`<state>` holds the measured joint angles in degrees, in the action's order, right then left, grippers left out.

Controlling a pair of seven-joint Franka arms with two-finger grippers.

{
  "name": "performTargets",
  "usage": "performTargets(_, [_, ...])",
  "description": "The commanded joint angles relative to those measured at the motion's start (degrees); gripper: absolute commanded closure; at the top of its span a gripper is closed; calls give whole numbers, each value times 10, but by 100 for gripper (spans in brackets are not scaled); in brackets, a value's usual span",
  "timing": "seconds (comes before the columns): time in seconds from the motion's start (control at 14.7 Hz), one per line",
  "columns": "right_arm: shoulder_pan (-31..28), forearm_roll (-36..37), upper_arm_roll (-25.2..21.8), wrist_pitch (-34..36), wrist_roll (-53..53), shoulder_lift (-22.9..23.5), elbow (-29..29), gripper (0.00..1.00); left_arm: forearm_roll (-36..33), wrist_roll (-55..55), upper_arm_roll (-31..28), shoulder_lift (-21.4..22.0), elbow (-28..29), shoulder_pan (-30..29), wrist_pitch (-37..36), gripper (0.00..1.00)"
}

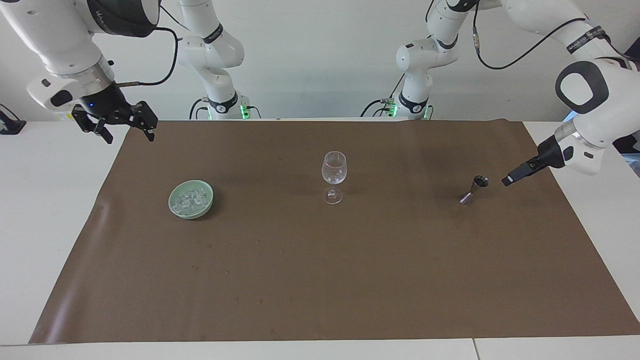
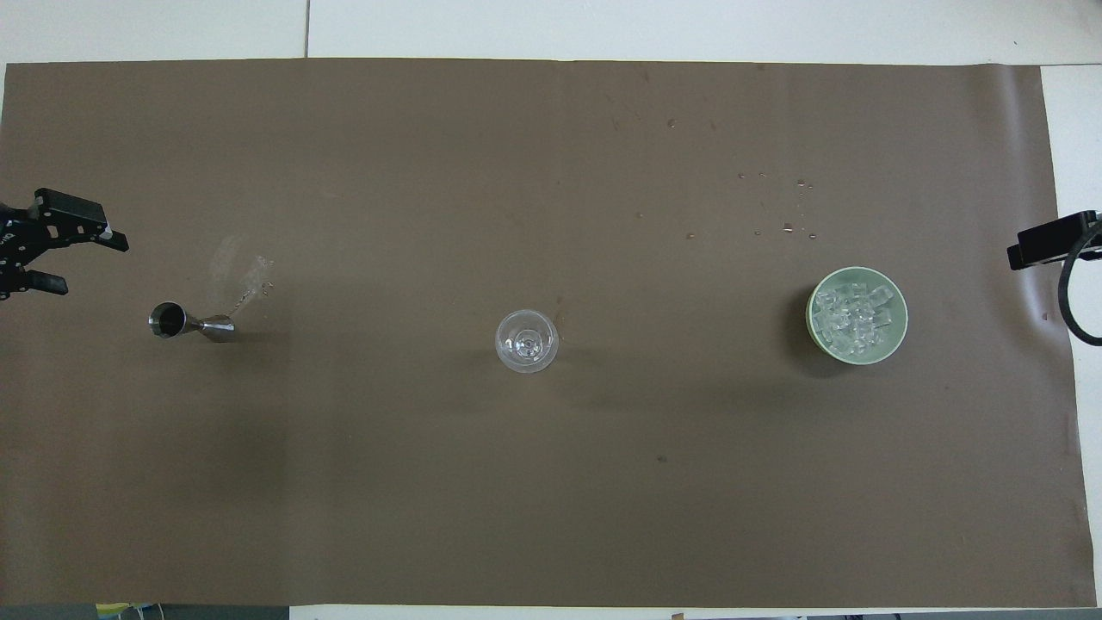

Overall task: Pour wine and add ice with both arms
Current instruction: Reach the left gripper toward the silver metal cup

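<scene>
Next, I need to move my left gripper to the jigger's narrow middle (image 2: 197, 325), between its top and bottom cups, and close it there.
A clear stemmed wine glass (image 1: 334, 175) (image 2: 527, 341) stands upright mid-table. The ice (image 1: 190, 200) (image 2: 854, 317) fills a pale green bowl (image 1: 171, 205) (image 2: 813, 320) toward the right arm's end. A small steel jigger (image 1: 475, 189) (image 2: 191, 323) stands toward the left arm's end. My left gripper (image 1: 509, 179) (image 2: 90, 265) hangs open well above the jigger and off to its side, not touching it. Up over the mat's corner, my right gripper (image 1: 127, 134) (image 2: 1042, 243) waits open with nothing in it. No wine shows.
A brown mat (image 1: 320, 280) (image 2: 551, 482) covers most of the white table. Small droplets (image 2: 785, 226) dot the mat a little farther from the robots than the bowl, and a faint wet smear (image 2: 245, 271) lies by the jigger.
</scene>
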<state>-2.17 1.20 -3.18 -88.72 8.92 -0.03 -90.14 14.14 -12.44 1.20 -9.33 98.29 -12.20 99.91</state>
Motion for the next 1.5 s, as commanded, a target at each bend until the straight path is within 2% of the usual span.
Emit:
performTargets(0.0, [-6,-4,4,2,5,-10,-10,0,47,-25,3,36,69,-26,35,0])
performTargets(0.27, [-6,-4,3,2,5,-10,-10,0,110,-62,3,6,71,-56,35,0])
performTargets(0.54, [-6,-4,3,2,5,-10,-10,0,141,-107,2,-38,63,-70,40,0])
performTargets(0.88, [-6,-4,3,2,5,-10,-10,0,196,-250,2,-112,10,-90,41,0])
performTargets(1.02, [-6,-4,4,2,4,-10,-10,0,196,-252,2,-112,28,-103,42,0])
performTargets(1.22, [-6,-4,3,2,5,-10,-10,0,193,-250,2,-91,79,-121,34,0])
performTargets(1.43, [-6,-4,4,2,5,-10,-10,0,194,-246,3,-85,93,-137,31,0])
